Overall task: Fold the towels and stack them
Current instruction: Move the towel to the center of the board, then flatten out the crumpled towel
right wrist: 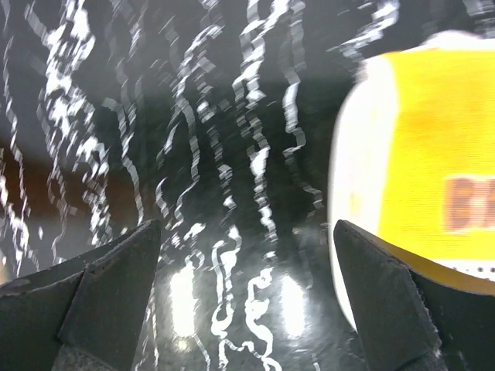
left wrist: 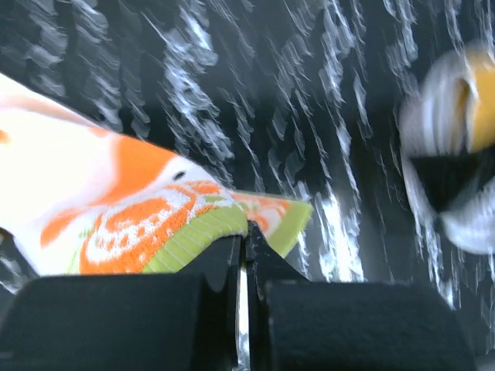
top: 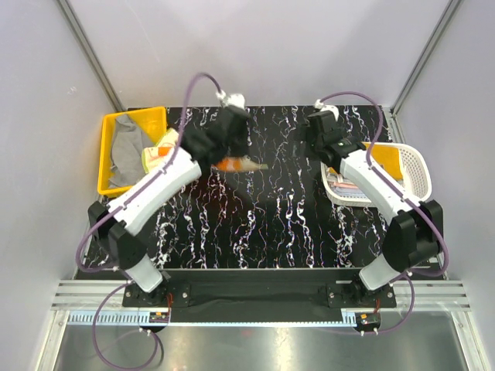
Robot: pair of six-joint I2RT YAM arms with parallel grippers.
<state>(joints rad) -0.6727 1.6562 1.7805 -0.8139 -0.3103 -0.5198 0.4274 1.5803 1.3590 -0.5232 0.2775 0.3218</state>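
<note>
The orange, white and lime-green towel's loose green corner (top: 262, 165) should be gripped next by my right gripper, so both can spread it.
An orange, white and lime-green towel (left wrist: 131, 212) hangs from my left gripper (left wrist: 244, 232), whose jaws are shut on its green edge. From above, this towel (top: 241, 164) shows over the far middle of the black marbled table (top: 271, 224), at the near side of my left gripper (top: 226, 154). A grey towel (top: 128, 151) lies in the yellow bin (top: 108, 185). My right gripper (right wrist: 247, 224) stands open over bare table, nothing between its fingers (right wrist: 116, 286). Beside it a yellow lettered towel (right wrist: 433, 147) lies in the white basket (right wrist: 344, 201).
The white slotted basket (top: 421, 174) stands at the table's right edge under my right arm and holds folded towels (top: 348, 187). The yellow bin stands at the far left corner. Pale walls and metal frame posts close in the table's back and sides.
</note>
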